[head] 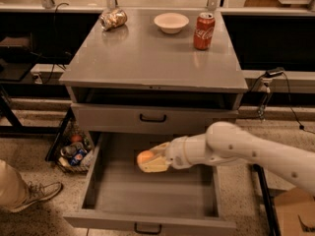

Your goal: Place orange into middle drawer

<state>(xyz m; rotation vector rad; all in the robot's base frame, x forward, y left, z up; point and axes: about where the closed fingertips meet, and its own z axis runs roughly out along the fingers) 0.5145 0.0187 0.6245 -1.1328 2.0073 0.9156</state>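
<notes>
Next, I release the orange, now held over the open middle drawer's inside, on the middle drawer's bottom near the drawer's side (120, 184) by the basket of cans.
The orange (144, 157) is a small round fruit held between the pale fingers of my gripper (150, 162). The gripper is shut on it. The white arm reaches in from the right, and the gripper hangs over the inside of the open middle drawer (147, 195), near its back left part. The drawer is pulled far out, with a small dark handle (147, 228) on its front. I cannot tell whether the orange touches the drawer floor.
The closed drawer front (152, 118) sits just above the gripper. On the cabinet top stand a red Coca-Cola can (204, 31), a white bowl (171, 22) and a crumpled bag (113, 19). A basket of cans (74, 153) and a person's shoe (34, 193) are at left.
</notes>
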